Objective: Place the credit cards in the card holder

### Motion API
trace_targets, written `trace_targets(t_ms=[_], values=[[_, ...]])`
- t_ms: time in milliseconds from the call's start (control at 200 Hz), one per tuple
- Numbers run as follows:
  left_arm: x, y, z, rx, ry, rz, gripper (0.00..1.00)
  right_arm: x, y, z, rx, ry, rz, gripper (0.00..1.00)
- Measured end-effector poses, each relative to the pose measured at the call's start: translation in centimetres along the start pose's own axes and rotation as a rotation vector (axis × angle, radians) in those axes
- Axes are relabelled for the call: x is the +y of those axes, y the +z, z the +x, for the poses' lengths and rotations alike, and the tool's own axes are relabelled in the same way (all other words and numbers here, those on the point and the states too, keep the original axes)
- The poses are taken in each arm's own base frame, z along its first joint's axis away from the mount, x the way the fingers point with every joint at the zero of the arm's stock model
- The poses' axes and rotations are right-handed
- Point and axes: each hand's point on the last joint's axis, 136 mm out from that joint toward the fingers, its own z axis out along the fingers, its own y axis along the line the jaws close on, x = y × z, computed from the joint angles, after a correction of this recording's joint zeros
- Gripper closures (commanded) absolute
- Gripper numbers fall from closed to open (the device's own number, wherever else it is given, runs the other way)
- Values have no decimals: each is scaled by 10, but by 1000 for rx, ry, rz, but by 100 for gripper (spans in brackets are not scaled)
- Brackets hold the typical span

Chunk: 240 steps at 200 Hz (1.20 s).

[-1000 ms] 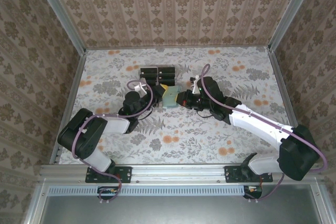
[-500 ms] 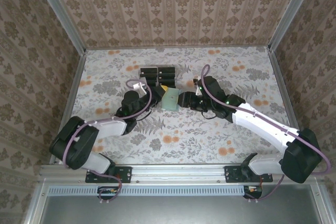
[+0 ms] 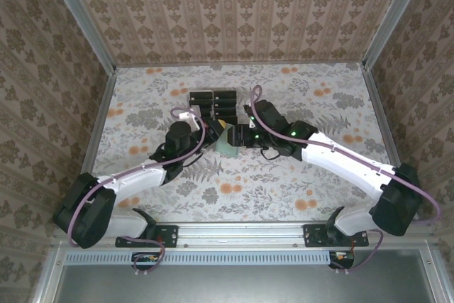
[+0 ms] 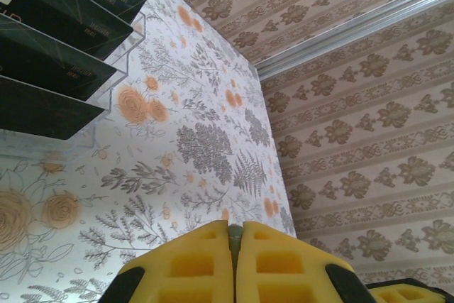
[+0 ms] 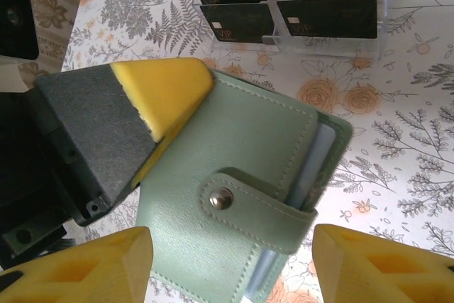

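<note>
The snap shuts the card holder; next my right hand pulls the strap (image 5: 268, 216) to open the cover before credit cards go in.
The card holder (image 5: 234, 175) is a grey-green wallet with its snap strap fastened, held just above the table. My left gripper (image 4: 234, 229) is shut on one edge of it; a thin green sliver shows between the yellow pads (image 4: 191, 260). From the right wrist, that left finger (image 5: 162, 94) clamps the holder's upper left corner. My right gripper (image 5: 234, 271) is open, with a fingertip on either side of the holder's lower end, not touching. The credit cards (image 5: 326, 15) are dark and stand in slots behind it. From above, both grippers (image 3: 217, 133) (image 3: 241, 135) meet at the holder (image 3: 228, 140).
The cards (image 3: 213, 101) stand in a clear plastic rack (image 5: 386, 5) just beyond the holder, also at the upper left of the left wrist view (image 4: 50, 47). Floral tabletop (image 3: 319, 97) stretches open to the right and near side; patterned walls enclose it.
My right gripper has opened and let go of the card holder, and its arm has shifted left toward the holder. The left gripper keeps hold and has hardly moved.
</note>
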Motion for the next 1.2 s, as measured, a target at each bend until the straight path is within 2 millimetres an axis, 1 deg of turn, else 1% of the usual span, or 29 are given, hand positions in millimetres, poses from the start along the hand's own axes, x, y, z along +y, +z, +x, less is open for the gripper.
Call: trace_targets(t_ms=[205, 410, 510, 625, 745, 870, 1040, 1145, 1200], values=[[0, -1, -1, -13, 7, -10, 100, 5, 14, 10, 27, -51, 49, 38], [0, -4, -4, -24, 7, -19, 100, 7, 22, 9, 20, -76, 85, 39], [-1, -5, -5, -27, 7, -19, 100, 5, 25, 8, 19, -90, 107, 41], [0, -6, -5, -27, 6, -24, 100, 2, 29, 6, 16, -104, 135, 51], [1, -6, -3, -24, 5, -32, 100, 0, 32, 4, 10, -125, 151, 77], [2, -6, -1, -21, 6, -37, 100, 3, 32, 5, 6, -136, 150, 100], [3, -6, -1, -24, 7, -43, 100, 2, 31, 6, 5, -139, 153, 100], [1, -5, 2, -16, 8, -41, 100, -4, 26, 8, -2, -129, 148, 100], [1, -6, 1, -21, 9, -42, 100, -13, 21, 9, -4, -122, 167, 100]])
